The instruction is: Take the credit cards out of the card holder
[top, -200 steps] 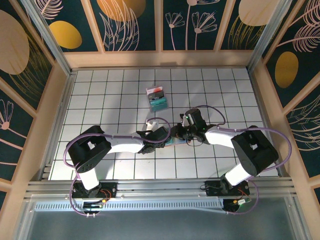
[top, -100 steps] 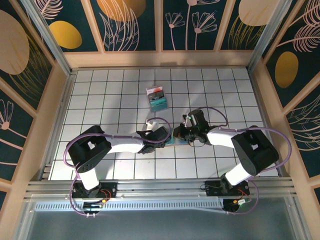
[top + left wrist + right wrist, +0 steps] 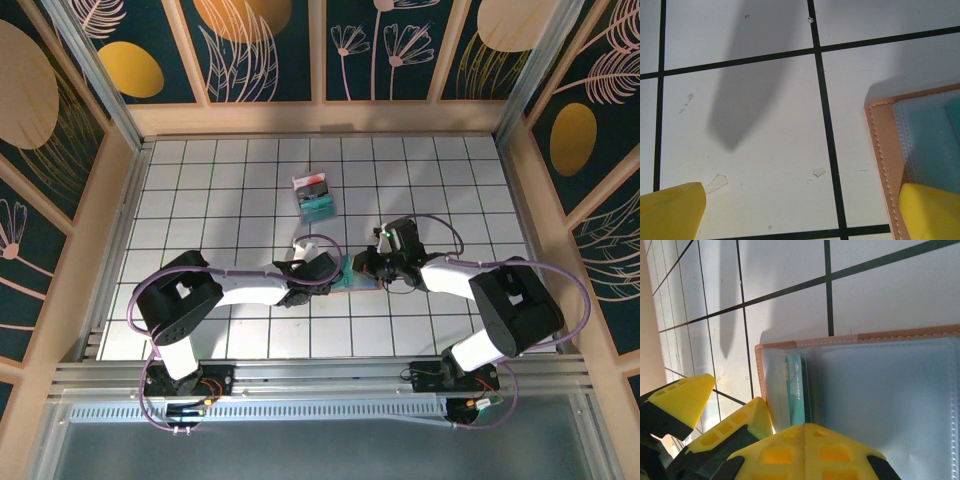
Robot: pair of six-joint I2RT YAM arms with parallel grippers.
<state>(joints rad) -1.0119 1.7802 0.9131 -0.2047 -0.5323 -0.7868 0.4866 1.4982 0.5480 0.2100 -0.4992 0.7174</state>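
My right gripper's fingers meet just the lower end of the teal credit card. Next, I open them, take the card deeper [image 3: 796, 392] and then pull it out.
The pinkish-tan card holder [image 3: 352, 278] lies open on the tiled table between my two grippers, its clear grey-blue sleeves up [image 3: 880, 385]. A teal credit card [image 3: 796, 385] stands in the left sleeve, and its lower end runs in between my right gripper's [image 3: 805, 427] closed yellow fingertips. My left gripper [image 3: 800, 220] is open wide. One of its fingers [image 3: 930, 210] sits on the holder's stitched edge [image 3: 882, 145] and the other [image 3: 670, 212] is over bare tile. In the top view the left gripper [image 3: 335, 272] and right gripper [image 3: 362, 268] face each other across the holder.
A teal rectangular pack [image 3: 317, 198] with red and black parts lies a few tiles behind the grippers. Wooden walls ring the white tiled table [image 3: 200, 200], with open tiles to the left, right and back.
My right gripper has finished closing and has drawn back a little to the right. The left arm and the card holder have stayed where they were.
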